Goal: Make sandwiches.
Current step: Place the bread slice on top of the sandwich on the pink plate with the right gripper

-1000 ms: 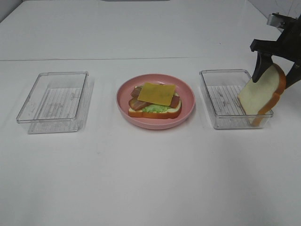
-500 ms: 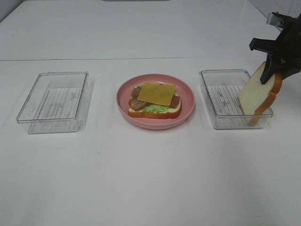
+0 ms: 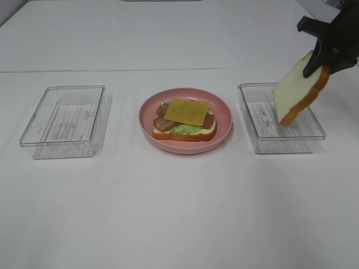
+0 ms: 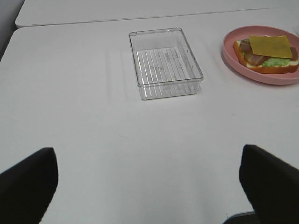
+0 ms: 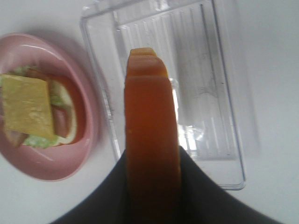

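Note:
Next, my right gripper lets go of the white bread slice on top of the yellow cheese square (image 3: pixel 189 109) (image 5: pixel 31 106).
An open-faced sandwich (image 3: pixel 185 120) lies on the pink plate (image 3: pixel 185 149) at the table's middle: bread, lettuce, bacon strips, a yellow cheese square on top. My right gripper (image 3: pixel 317 63) is shut on the crust end of a white bread slice (image 3: pixel 291 92), which hangs tilted above the right clear container (image 3: pixel 280 144). The right wrist view shows this slice (image 5: pixel 152 135) edge-on between the black fingers (image 5: pixel 201 196), with the sandwich (image 5: pixel 32 112) off to one side. My left gripper (image 4: pixel 149 186) stands open over bare table, well short of the sandwich (image 4: pixel 266 53).
A clear container (image 3: pixel 64 120) with nothing in it stands left of the plate, also seen from the left wrist as the container (image 4: pixel 166 63). The right container (image 5: pixel 187 70) holds nothing. A table seam runs behind the three items.
The right gripper closed on the bread slice, then lifted it up and slightly left out of the right container. The left arm has not moved.

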{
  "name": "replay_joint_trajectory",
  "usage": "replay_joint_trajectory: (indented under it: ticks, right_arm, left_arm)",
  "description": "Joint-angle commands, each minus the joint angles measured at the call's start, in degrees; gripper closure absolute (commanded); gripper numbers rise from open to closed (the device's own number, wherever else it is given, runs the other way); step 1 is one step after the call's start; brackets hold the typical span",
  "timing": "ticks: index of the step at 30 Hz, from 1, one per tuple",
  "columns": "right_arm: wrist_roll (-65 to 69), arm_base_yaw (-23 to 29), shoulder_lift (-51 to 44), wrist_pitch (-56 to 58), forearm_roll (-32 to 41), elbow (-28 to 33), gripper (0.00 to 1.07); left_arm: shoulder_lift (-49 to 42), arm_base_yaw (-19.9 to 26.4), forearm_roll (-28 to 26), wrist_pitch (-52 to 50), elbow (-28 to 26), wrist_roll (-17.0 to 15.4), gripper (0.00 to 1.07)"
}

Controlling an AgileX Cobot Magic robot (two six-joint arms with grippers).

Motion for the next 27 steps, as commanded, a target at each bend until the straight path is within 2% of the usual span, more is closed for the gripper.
replay_joint_trajectory:
  ticks: [1,5,6,7,8,9,10,11,12,13,15,17,18,20,21,27]
  right_arm:
    - [-2.41,0.0,-6.42,-0.23,5.5,1.95,1.07]
    - [-6.59,0.0,-10.49,-3.27,9.74,5.39,1.07]
    - [-8.48,0.0,-11.63,-4.7,12.32,6.88,1.07]
    - [-12.03,0.0,-13.06,-6.65,18.45,9.68,1.07]
    - [-12.03,0.0,-13.06,-6.65,18.45,9.68,1.07]
    - [-14.09,0.0,-13.35,-7.16,22.0,11.06,1.07]
    - [-18.22,0.0,-13.35,-7.56,29.34,13.24,1.07]
    - [-18.22,0.0,-13.35,-7.56,29.34,13.24,1.07]
    - [-21.54,0.29,-12.66,-8.14,35.01,14.5,1.07]
    - [-21.54,0.29,-12.66,-8.14,35.01,14.5,1.07]
    - [-22.92,2.01,-11.29,-9.22,39.42,14.61,1.07]
    - [-23.15,3.27,-10.6,-9.85,40.34,14.61,1.07]
    - [-24.64,6.13,-9.34,-12.26,41.02,14.61,1.07]
    - [-25.21,7.62,-8.37,-13.64,41.14,14.55,1.07]
    - [-25.5,9.97,-6.65,-15.81,41.2,14.55,1.07]
    - [-25.9,14.04,0.23,-15.99,41.25,11.8,1.07]
  left_arm:
    - [-1.2,-0.11,-0.4,-0.69,0.29,-0.29,0.09]
    - [-1.2,-0.11,-0.4,-0.69,0.29,-0.29,0.09]
    - [-1.2,-0.11,-0.4,-0.69,0.29,-0.29,0.09]
    - [-1.2,-0.11,-0.4,-0.69,0.29,-0.29,0.09]
    - [-1.2,-0.11,-0.4,-0.69,0.29,-0.29,0.09]
    - [-1.2,-0.11,-0.4,-0.69,0.29,-0.29,0.09]
    - [-1.2,-0.11,-0.4,-0.69,0.29,-0.29,0.09]
    - [-1.2,-0.11,-0.4,-0.69,0.29,-0.29,0.09]
    - [-1.2,-0.11,-0.4,-0.69,0.29,-0.29,0.09]
    - [-1.2,-0.11,-0.4,-0.69,0.29,-0.29,0.09]
    - [-1.2,-0.11,-0.4,-0.69,0.29,-0.29,0.09]
    - [-1.2,-0.11,-0.4,-0.69,0.29,-0.29,0.09]
    - [-1.2,-0.11,-0.4,-0.69,0.29,-0.29,0.09]
    - [-1.2,-0.11,-0.4,-0.69,0.29,-0.29,0.09]
    - [-1.2,-0.11,-0.4,-0.69,0.29,-0.29,0.09]
    - [-1.2,-0.11,-0.4,-0.69,0.29,-0.29,0.09]
